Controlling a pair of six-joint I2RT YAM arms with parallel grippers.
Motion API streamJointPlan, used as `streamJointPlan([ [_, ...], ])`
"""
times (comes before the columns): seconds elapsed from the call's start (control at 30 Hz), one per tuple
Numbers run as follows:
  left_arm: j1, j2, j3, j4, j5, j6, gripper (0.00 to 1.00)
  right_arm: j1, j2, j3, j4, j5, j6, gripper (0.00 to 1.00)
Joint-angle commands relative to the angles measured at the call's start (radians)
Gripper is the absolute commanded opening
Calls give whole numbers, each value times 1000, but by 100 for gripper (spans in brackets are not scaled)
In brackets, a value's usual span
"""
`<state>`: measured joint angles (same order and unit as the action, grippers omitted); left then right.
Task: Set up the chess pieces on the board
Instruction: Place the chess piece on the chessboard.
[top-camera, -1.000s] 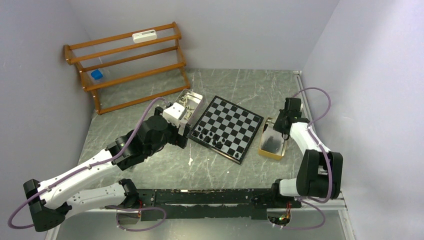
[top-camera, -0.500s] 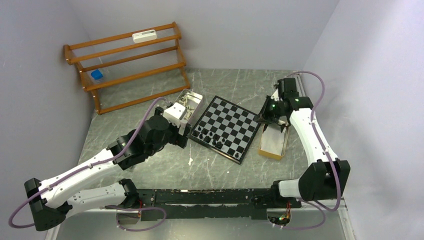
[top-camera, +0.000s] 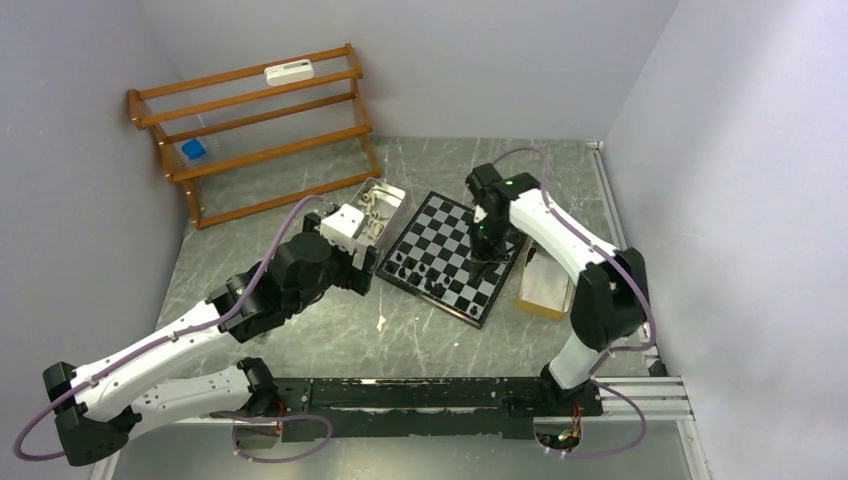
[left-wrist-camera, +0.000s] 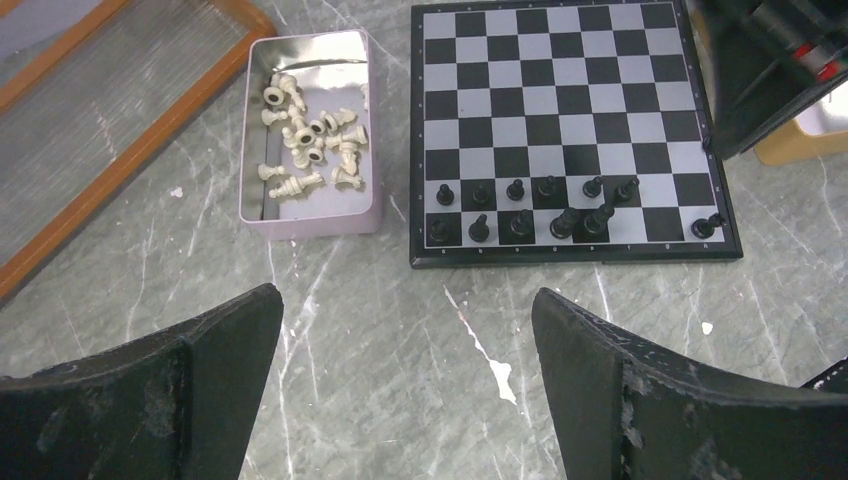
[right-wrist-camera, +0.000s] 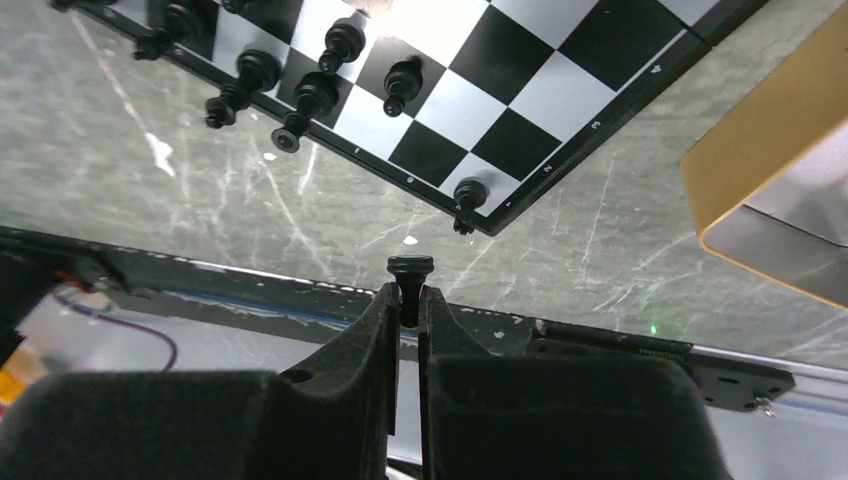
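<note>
My right gripper is going to let go of the black chess piece on the white square diagonally in from the board's near corner piece (top-camera: 467, 293) (right-wrist-camera: 464, 119). The held piece is now above the board.
The board (top-camera: 452, 236) lies at mid-table, with several black chess pieces (top-camera: 415, 271) in its two near rows. In the left wrist view those black pieces (left-wrist-camera: 515, 192) line the board's (left-wrist-camera: 570, 110) near edge, and cream-white pieces (left-wrist-camera: 310, 145) lie in a silver tin (left-wrist-camera: 305, 221). My right gripper (top-camera: 487, 250) hangs over the board's right part, shut on a black chess piece (right-wrist-camera: 405, 272) that sticks out of the gripper (right-wrist-camera: 405, 300); the board (right-wrist-camera: 520, 95) lies below it. My left gripper (left-wrist-camera: 405, 310) hovers open and empty over bare table, left of the board and close by the tin.
A yellow-sided tray (top-camera: 545, 288) sits right of the board. A wooden slatted rack (top-camera: 255, 130) stands at the back left, with a small blue thing (top-camera: 193, 150) and a white one (top-camera: 289, 71) on it. The arms' base rail (top-camera: 430, 395) runs along the near edge.
My right arm has swung left from the yellow tray to above the board's right part. The left arm has hardly moved.
</note>
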<state>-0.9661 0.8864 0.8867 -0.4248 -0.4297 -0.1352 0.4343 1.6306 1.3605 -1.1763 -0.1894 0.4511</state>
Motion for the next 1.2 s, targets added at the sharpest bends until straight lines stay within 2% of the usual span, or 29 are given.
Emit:
streamJointPlan([
  [0.0, -5, -23, -9, -6, -29, 3, 100, 58, 87, 71, -98, 94, 9, 0],
  [0.3, -5, -39, -8, -7, -25, 5, 100, 86, 232, 157, -102, 138, -45, 0],
  [0.6, -5, -40, -6, -13, -39, 3, 100, 95, 325, 165, -109, 186, -85, 0],
  [1.17, -5, -39, -6, -12, -41, 5, 100, 109, 338, 102, -77, 129, -125, 2],
])
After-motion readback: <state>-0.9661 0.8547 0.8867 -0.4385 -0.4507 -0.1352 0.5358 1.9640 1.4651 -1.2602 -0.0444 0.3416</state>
